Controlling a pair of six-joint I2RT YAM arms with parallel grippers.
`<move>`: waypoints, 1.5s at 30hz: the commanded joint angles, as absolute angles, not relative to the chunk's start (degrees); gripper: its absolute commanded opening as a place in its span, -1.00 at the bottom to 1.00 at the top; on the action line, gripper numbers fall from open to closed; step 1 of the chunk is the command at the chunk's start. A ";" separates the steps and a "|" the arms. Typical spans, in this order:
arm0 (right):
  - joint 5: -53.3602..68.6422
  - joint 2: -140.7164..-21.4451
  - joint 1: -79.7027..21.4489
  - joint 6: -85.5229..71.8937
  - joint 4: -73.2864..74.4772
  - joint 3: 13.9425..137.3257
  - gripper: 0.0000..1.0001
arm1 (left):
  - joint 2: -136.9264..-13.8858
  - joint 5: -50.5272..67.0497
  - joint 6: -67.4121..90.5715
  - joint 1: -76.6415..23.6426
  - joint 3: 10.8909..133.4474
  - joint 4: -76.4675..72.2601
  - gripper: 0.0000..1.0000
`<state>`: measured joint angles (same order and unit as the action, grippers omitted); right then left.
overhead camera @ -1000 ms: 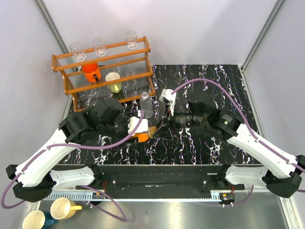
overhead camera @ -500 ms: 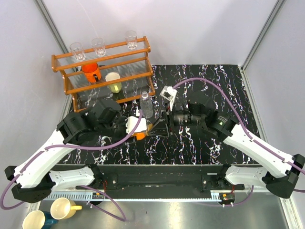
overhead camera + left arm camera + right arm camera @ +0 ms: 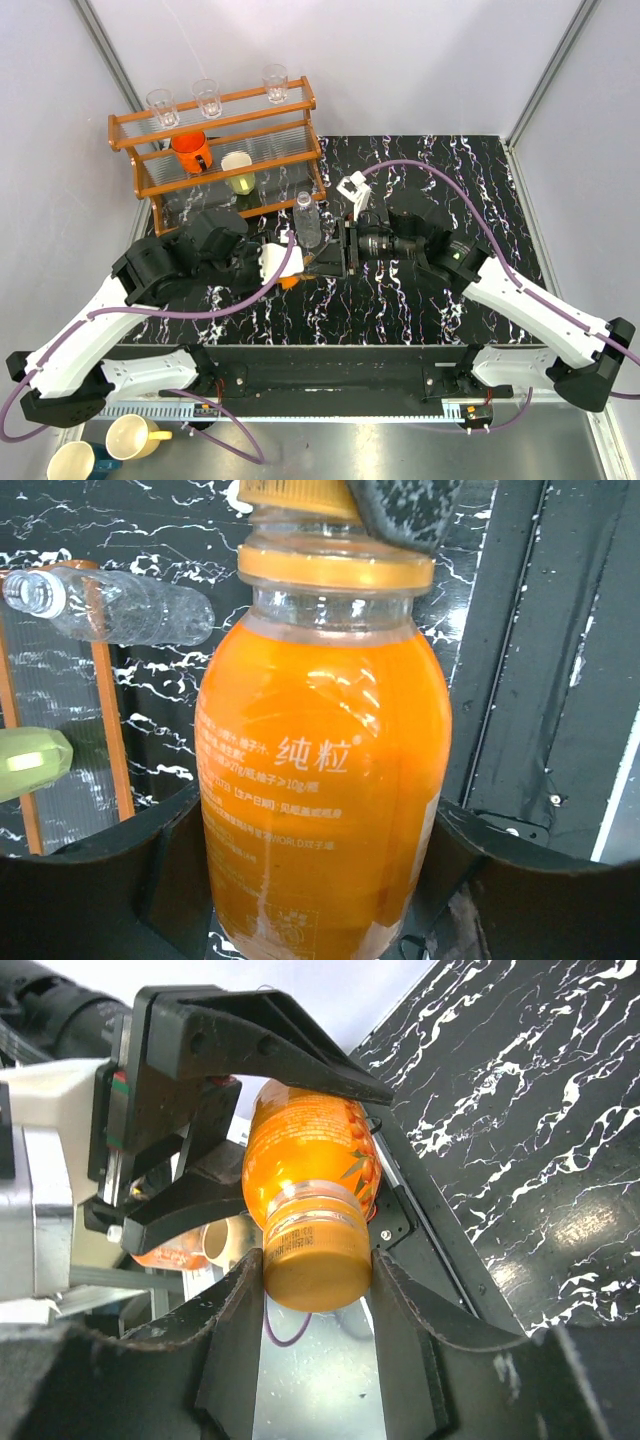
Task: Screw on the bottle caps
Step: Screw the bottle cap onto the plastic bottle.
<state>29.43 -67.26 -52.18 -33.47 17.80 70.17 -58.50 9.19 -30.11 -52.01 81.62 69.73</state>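
Observation:
The orange bottle tilts with its cap pointing into my right gripper, so next I open that gripper, turn the bottle upright and take the orange cap (image 3: 318, 1268) from its side.
The squat orange bottle (image 3: 320, 780) is tilted above the table, with my left gripper (image 3: 320, 865) shut round its body. Its orange cap (image 3: 315, 1260) sits on the neck, and my right gripper (image 3: 318, 1282) is shut on it, one finger on each side. From above, the orange bottle (image 3: 293, 279) shows only as a sliver between the left gripper (image 3: 284, 270) and the right gripper (image 3: 326, 264), which meet near the table's middle. The clear water bottle (image 3: 308, 219) stands upright just behind them, and its neck (image 3: 36, 591) carries no cap.
A wooden rack (image 3: 215, 150) stands at the back left, with three glasses (image 3: 207, 97) on top, an orange mug (image 3: 190, 150) and a pale cup (image 3: 239, 172) below. Two mugs (image 3: 135, 436) sit off the table at the near left.
My right wrist has rolled about its axis while gripping the cap. Both grippers and the bottle have drifted slightly left and back.

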 commanded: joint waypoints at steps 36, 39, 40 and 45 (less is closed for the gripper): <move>21.54 -67.50 -56.08 -40.97 27.93 83.92 0.99 | -58.19 15.20 -15.83 -52.74 79.01 45.35 -0.68; 20.22 -66.19 -56.07 -36.31 32.67 86.65 0.99 | -57.57 18.36 -12.31 -50.55 80.15 45.18 -0.69; 20.21 -64.88 -56.07 -35.34 33.04 86.66 1.00 | -57.48 19.15 -11.43 -50.02 80.50 45.18 -0.70; 21.44 -60.57 -56.07 -28.58 34.45 86.04 1.00 | -56.95 24.16 -6.42 -46.86 81.04 43.77 -0.71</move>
<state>18.92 -64.79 -55.22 -36.42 31.24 84.07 -58.08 18.48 -13.21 -49.65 78.13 49.12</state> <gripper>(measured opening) 0.993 0.657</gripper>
